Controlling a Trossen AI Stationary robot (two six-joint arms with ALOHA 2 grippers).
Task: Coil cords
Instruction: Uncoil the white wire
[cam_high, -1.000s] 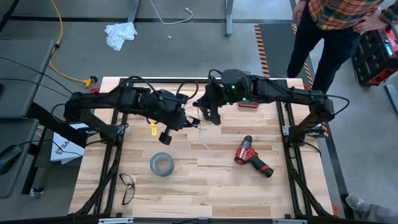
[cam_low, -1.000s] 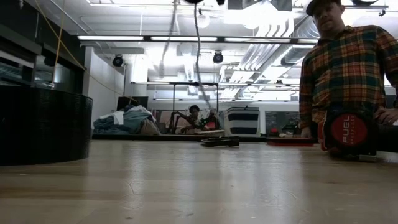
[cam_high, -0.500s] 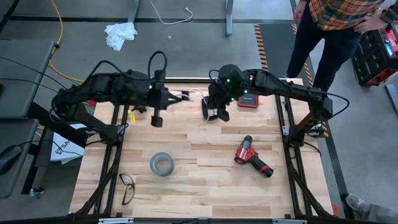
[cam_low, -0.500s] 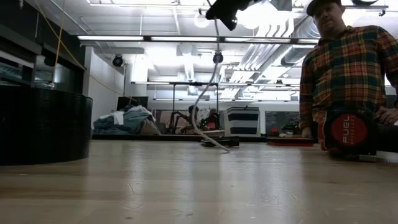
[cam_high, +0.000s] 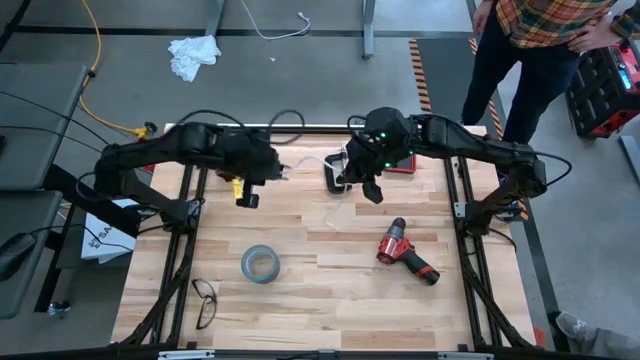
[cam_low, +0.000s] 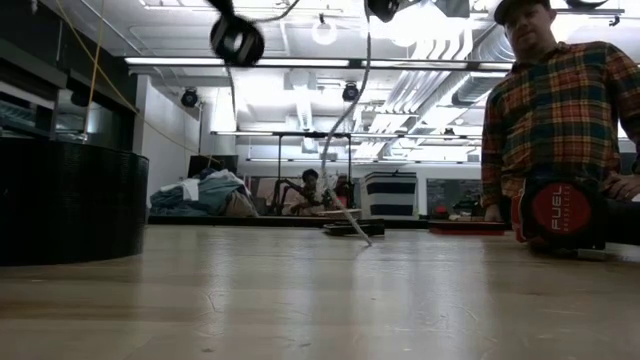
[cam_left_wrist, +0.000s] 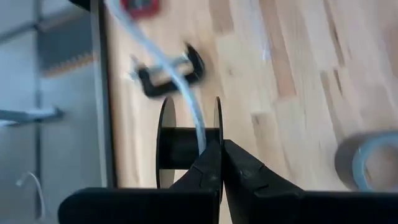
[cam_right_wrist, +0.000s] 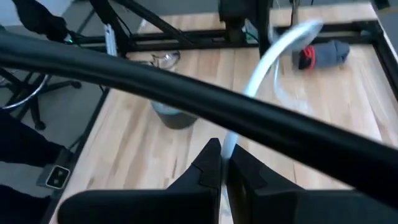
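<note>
I need to use my left gripper to set the small black spool down on the bare wood (cam_high: 283, 209) (cam_left_wrist: 255, 132) between the grey tape roll and the black clamp. The spool now hangs high over the table.
The small black spool (cam_left_wrist: 186, 146) hangs high over the table and shows in the low view (cam_low: 237, 40) near the ceiling lights. My left gripper (cam_left_wrist: 222, 163) is shut on it. The thin white cord (cam_high: 310, 160) leaves the spool's core and runs across toward my right gripper (cam_right_wrist: 222, 160), which is shut on it. Below the right gripper the cord (cam_low: 345, 130) drops in a slack curve. Its lower end (cam_low: 364, 238) lies on the wood. My left gripper pinches the rim of one spool flange (cam_left_wrist: 217, 127) between its two fingertips, slanting down toward the table's right. The spool is lifted clear, its axis level and pointing near to far. My right gripper pinches the white cord (cam_right_wrist: 231, 138) between its fingertips, slanting downward. The cord is slack; beyond the fingers it arches away (cam_right_wrist: 292, 34), and one stretch hangs to the table.
A black clamp (cam_high: 335, 176) and a red flat thing (cam_high: 400, 166) lie near the far edge. A red drill (cam_high: 405, 250) lies at mid right, a grey tape roll (cam_high: 258, 263) and glasses (cam_high: 205, 300) near left. A person (cam_high: 545, 50) stands beyond the far right corner.
My left gripper has carried the spool toward the table's far edge and tipped further down; the spool has come into the top of the low view. My right gripper has edged toward the right and tipped down. The hanging cord has swung rightward. Both stay shut.
</note>
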